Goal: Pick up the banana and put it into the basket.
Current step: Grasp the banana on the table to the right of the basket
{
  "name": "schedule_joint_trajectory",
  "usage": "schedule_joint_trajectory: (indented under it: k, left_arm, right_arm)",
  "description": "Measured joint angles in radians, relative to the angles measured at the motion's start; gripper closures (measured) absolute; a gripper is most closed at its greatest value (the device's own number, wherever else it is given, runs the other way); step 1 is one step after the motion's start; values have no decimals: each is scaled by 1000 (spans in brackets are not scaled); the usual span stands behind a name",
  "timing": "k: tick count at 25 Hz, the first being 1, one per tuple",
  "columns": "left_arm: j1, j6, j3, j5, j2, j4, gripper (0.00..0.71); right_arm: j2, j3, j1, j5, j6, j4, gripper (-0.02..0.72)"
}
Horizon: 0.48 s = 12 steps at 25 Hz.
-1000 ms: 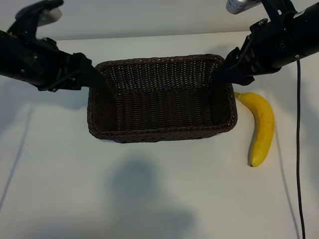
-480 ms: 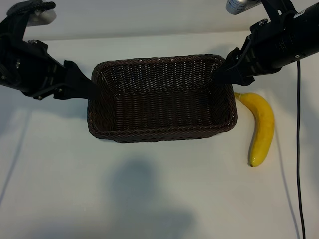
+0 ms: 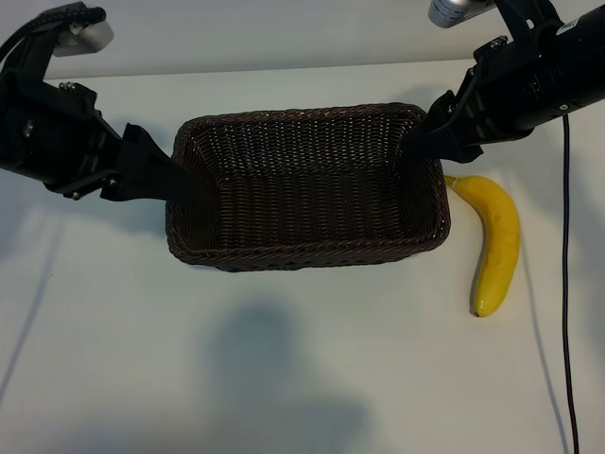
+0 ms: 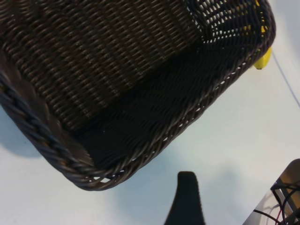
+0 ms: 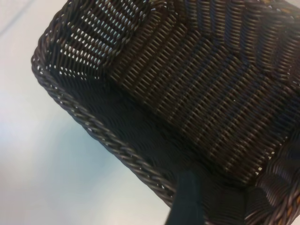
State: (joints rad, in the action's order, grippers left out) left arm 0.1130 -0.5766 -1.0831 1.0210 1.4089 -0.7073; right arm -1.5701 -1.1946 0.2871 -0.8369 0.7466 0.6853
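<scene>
Next, my right gripper should go to the banana's curved middle (image 3: pixel 501 222), a little toward its stem, and close there.
The banana (image 3: pixel 498 241) lies on the white table just right of the basket (image 3: pixel 302 253), its stem end near the basket's right wall. A yellow tip of the banana (image 4: pixel 263 58) shows past the basket's far corner in the left wrist view. The basket holds nothing. My left gripper (image 3: pixel 156 175) hovers open at the basket's left wall, and one of its fingers (image 4: pixel 187 197) shows over bare table beside the basket rim (image 4: pixel 51 145). My right gripper (image 3: pixel 425 142) is open above the basket's back right corner, one finger (image 5: pixel 187 197) over the rim (image 5: pixel 93 126). Neither holds anything.
A black cable (image 3: pixel 565 284) runs down the table's right side, right of the banana. The silver cylinder (image 3: pixel 454 11) at the top edge is part of the right arm. Open white table lies in front of the basket.
My left gripper has moved toward the basket's front side and a little up, still at the basket's left edge. The right arm, basket and banana have not moved.
</scene>
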Motion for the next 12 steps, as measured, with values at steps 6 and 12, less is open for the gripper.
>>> schedule_joint_trajectory:
  k: [6,12]
  left_arm:
    - [0,-34,69,4,0,-21,100]
    - [0,-45,83,-4,-27,-17,100]
  right_arm:
    - [0,0,0,0,0,0,109]
    - [0,0,0,0,0,0,109]
